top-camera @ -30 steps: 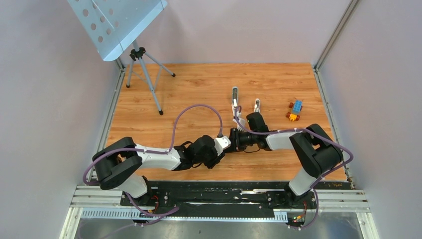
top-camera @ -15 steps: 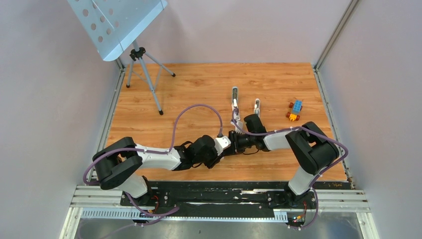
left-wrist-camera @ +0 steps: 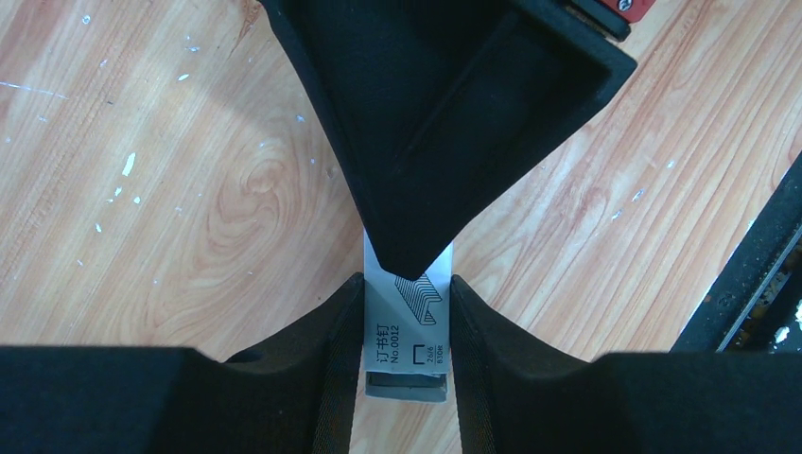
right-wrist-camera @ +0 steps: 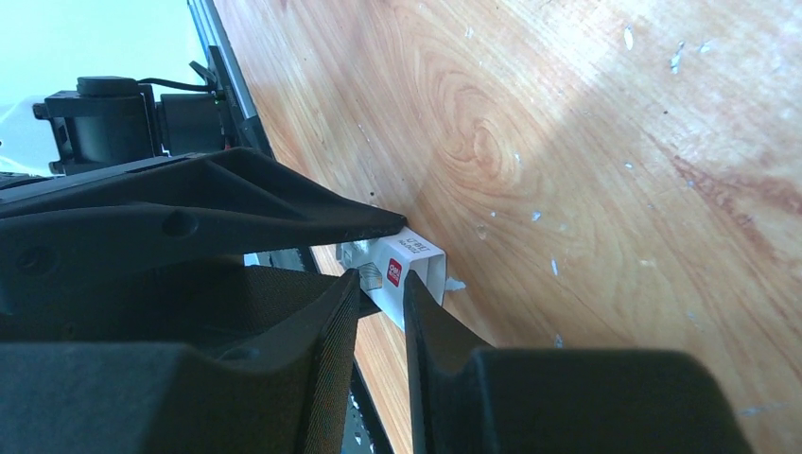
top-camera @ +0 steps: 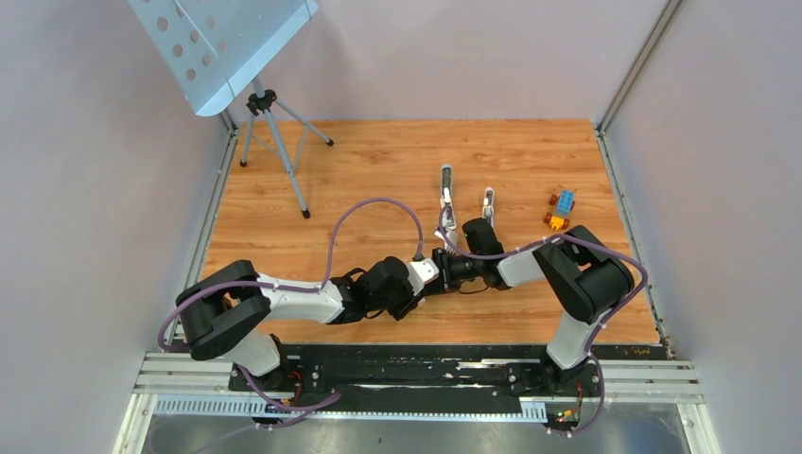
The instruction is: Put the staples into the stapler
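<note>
Both grippers are holding the outer sleeve of the white staple box. My left gripper needs to open, back away and take the protruding grey inner part (left-wrist-camera: 407, 387).
A small white staple box (left-wrist-camera: 409, 317) sits between the fingers of my left gripper (left-wrist-camera: 407, 284), which is shut on its narrow sides. At the box's open near end a grey inner part (left-wrist-camera: 405, 386) shows; I cannot tell whether it is the staples. My right gripper (right-wrist-camera: 381, 277) is still open around the far end of the same box (right-wrist-camera: 416, 265), one finger lying over its printed face. Both grippers (top-camera: 452, 269) meet low over the table's middle. The stapler (top-camera: 446, 182), slim and grey-blue, lies farther back, apart from both grippers.
A slim white-and-metal piece (top-camera: 488, 200) lies just right of the stapler. A colourful toy-brick block (top-camera: 560, 210) sits at the back right. A tripod (top-camera: 274, 132) holding a perforated metal sheet stands at the back left. A purple cable (top-camera: 378, 202) arcs above the left arm.
The right arm's elbow has swung left and its gripper has slid closer onto the box. The left arm has stayed put.
</note>
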You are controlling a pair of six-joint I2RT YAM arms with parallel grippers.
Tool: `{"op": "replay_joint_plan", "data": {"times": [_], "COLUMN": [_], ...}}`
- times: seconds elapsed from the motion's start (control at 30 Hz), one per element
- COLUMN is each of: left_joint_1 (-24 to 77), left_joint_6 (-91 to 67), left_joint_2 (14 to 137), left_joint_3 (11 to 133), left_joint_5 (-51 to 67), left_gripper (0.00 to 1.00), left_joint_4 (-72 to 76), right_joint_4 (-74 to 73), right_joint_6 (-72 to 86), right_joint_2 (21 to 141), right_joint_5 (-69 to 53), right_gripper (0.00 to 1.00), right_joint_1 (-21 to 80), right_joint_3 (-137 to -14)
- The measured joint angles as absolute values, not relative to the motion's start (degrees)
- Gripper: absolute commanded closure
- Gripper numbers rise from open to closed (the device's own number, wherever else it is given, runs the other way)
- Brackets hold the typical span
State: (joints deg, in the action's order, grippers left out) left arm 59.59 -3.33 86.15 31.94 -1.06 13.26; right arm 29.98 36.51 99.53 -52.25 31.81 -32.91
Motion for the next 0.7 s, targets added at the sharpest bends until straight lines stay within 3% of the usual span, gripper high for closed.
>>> {"op": "replay_joint_plan", "data": {"times": [0.4, 0.5, 0.6, 0.7], "left_joint_1": [59.6, 59.6, 59.6, 59.6], "left_joint_6": [-3.4, -3.4, -3.7, -4.8], "left_joint_2": [86.1, 86.0, 84.8, 81.7], "left_joint_3": [31.9, 31.9, 31.9, 31.3], "left_joint_5": [-1.0, -1.0, -0.3, 0.9], "left_gripper": [0.53, 0.47, 0.32, 0.29], "left_joint_4": [13.3, 13.2, 11.7, 10.5], "right_joint_4": [33.0, 33.0, 33.0, 33.0], "right_joint_6": [37.5, 37.5, 37.5, 37.5], "right_joint_2": [100.7, 100.9, 100.9, 100.9], "right_joint_5": [-53.9, -54.3, -54.6, -55.0], "right_gripper": [0.82, 0.84, 0.86, 0.88], "right_joint_1": [31.9, 31.9, 31.9, 31.9], "right_joint_3": [-32.3, -32.2, -32.2, -32.2]}}
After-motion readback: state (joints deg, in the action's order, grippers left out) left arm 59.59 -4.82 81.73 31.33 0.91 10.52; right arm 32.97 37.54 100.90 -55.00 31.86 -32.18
